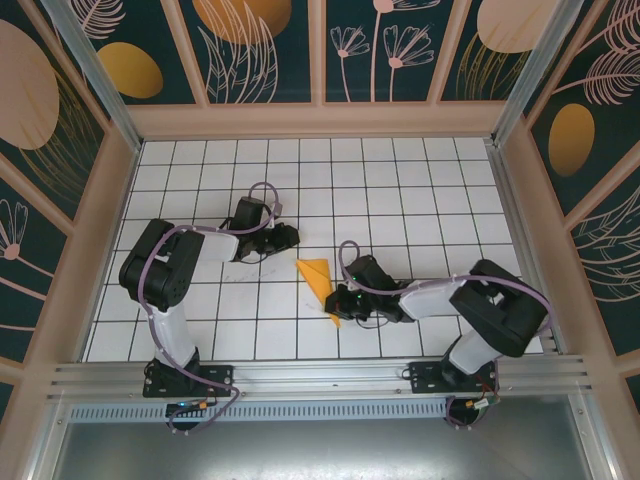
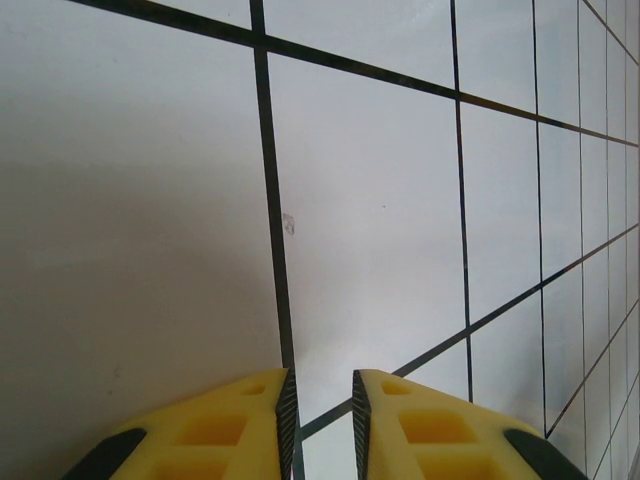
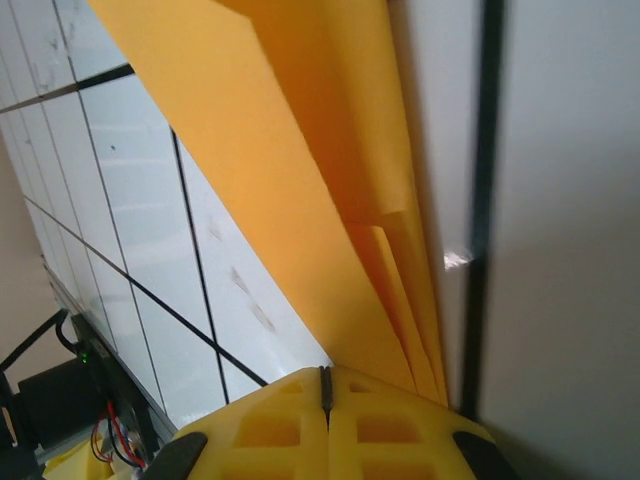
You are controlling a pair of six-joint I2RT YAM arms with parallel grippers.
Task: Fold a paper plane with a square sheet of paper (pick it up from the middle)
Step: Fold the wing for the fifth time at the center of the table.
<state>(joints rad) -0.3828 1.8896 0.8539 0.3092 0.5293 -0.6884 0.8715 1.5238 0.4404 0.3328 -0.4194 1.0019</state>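
The right gripper rests shut over the paper plane's narrow end, so it should open, back off and pinch the plane (image 1: 319,283) by its middle before lifting.
The square sheet of paper lies folded into a slim, pointed orange-yellow paper plane (image 1: 318,278) at mid table, with its sharp tip toward the near edge. In the right wrist view its stacked folded layers (image 3: 300,180) run down under my fingertips. My right gripper (image 1: 343,302) (image 3: 323,378) is shut, pads together, its tips resting over the plane's narrow end; no paper sits between the pads. My left gripper (image 1: 289,238) (image 2: 320,385) hovers over bare tiles up and left of the plane, jaws a little apart with nothing between them.
White tabletop with a black grid (image 1: 420,190), walled by dark leaf-pattern panels (image 1: 260,50) behind and at both sides. A metal rail (image 1: 320,375) with both arm bases runs along the near edge.
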